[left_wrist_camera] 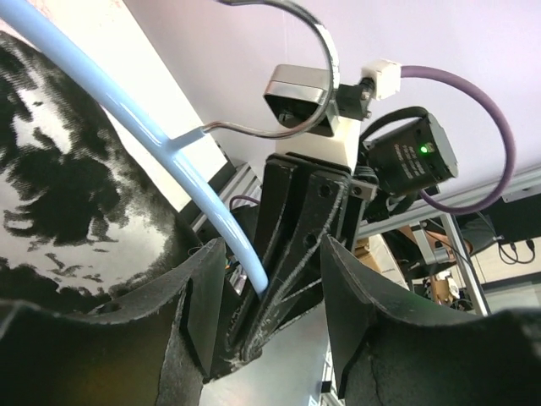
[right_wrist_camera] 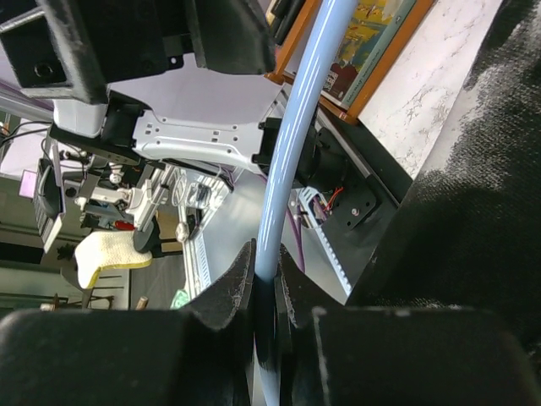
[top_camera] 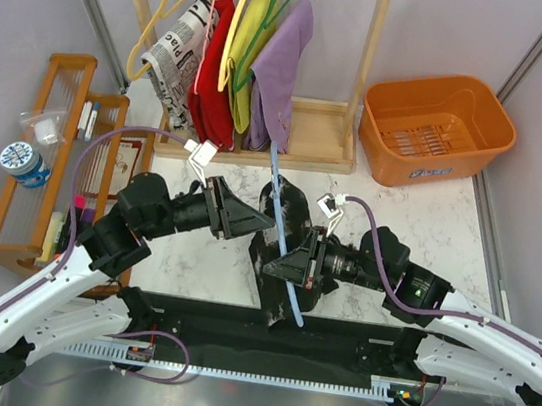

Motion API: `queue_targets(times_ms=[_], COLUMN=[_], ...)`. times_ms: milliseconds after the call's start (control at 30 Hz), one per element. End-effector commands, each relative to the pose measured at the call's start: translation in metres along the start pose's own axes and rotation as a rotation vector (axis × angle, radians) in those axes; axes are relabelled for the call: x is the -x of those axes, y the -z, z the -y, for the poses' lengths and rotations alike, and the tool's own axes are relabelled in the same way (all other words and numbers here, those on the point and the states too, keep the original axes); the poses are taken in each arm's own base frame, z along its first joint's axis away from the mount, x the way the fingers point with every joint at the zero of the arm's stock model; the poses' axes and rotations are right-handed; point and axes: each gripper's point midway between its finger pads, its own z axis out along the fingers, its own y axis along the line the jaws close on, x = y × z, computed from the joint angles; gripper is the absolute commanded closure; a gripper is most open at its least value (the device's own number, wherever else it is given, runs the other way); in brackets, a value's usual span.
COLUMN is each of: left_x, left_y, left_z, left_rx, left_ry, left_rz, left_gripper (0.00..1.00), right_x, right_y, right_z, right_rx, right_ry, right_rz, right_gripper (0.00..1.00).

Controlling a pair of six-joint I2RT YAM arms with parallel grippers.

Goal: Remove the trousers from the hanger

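My right gripper is busy with the hanger's bar. Next, my left gripper grabs the hanger (left_wrist_camera: 173,150) near its hook, so that my right gripper is free for the trousers.
The light-blue hanger (top_camera: 276,179) lies tilted across the table middle, and the black white-speckled trousers (top_camera: 287,215) hang bunched around it. My right gripper (top_camera: 274,264) is shut on the hanger's bar; in the right wrist view (right_wrist_camera: 266,264) both fingers pinch the blue bar (right_wrist_camera: 296,144), with black fabric (right_wrist_camera: 473,245) to the right. My left gripper (top_camera: 266,225) is open beside the trousers, holding nothing. In the left wrist view the jaws (left_wrist_camera: 272,258) stand half open, with the blue bar (left_wrist_camera: 161,135), the metal hook (left_wrist_camera: 317,59) and speckled fabric (left_wrist_camera: 59,186) ahead.
A wooden rack (top_camera: 311,133) at the back holds newspaper-print (top_camera: 177,48), red, yellow and purple (top_camera: 281,63) garments on yellow and green hangers. An orange basket (top_camera: 438,126) stands at the back right. A wooden shelf (top_camera: 50,162) with small items is at the left.
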Motion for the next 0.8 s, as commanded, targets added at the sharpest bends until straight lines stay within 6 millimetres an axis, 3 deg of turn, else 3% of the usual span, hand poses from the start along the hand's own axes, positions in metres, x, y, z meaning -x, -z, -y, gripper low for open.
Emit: queue_targets(times_ms=[0,133,400,700,767], left_x=[0.007,0.001,-0.005,-0.009,-0.007], left_y=[-0.006,-0.016,-0.039,-0.025,-0.03], left_z=[-0.001,0.004,-0.005,-0.013,-0.007], left_rx=[0.011,0.012,0.067,0.084,0.022], left_ry=[0.012,0.001,-0.009,0.04,0.048], left_rz=[0.062,0.04,0.021,0.062,0.086], left_gripper=[0.45,0.44,0.39,0.37,0.37], right_x=[0.043,0.04,0.034,0.033,0.031], right_y=[0.006,0.004,0.003,0.017,0.014], right_z=[-0.058,-0.064,-0.081,-0.086,-0.084], right_rx=[0.17,0.181,0.216,0.207,0.203], right_ry=[0.066,0.064,0.064,0.068,0.07], right_rz=[0.169,0.163,0.151,0.174,0.161], right_gripper=[1.0,1.0,1.0,1.0,1.0])
